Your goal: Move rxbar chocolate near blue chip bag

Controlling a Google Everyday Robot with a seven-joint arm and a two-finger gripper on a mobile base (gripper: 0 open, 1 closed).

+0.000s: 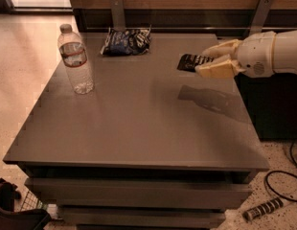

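The robot's gripper should release the rxbar chocolate on the table's back part (160, 45), against the end of the blue chip bag that is farther from the bottle.
The rxbar chocolate (190, 62) is a dark flat wrapper with white lettering, held in the air above the right part of the grey table (139, 128). My gripper (211, 61) comes in from the right and is shut on the bar's right end, with cream fingers (216, 69) above and below it. The bar's shadow falls on the table below. The blue chip bag (126, 41), dark blue with white patches, lies at the back of the table, to the left of the bar and apart from it.
A clear plastic water bottle (75, 60) stands upright at the table's left side. A wooden wall with two metal brackets (117, 12) runs behind the table. Cables and a coiled part (263, 208) lie on the floor at the right.
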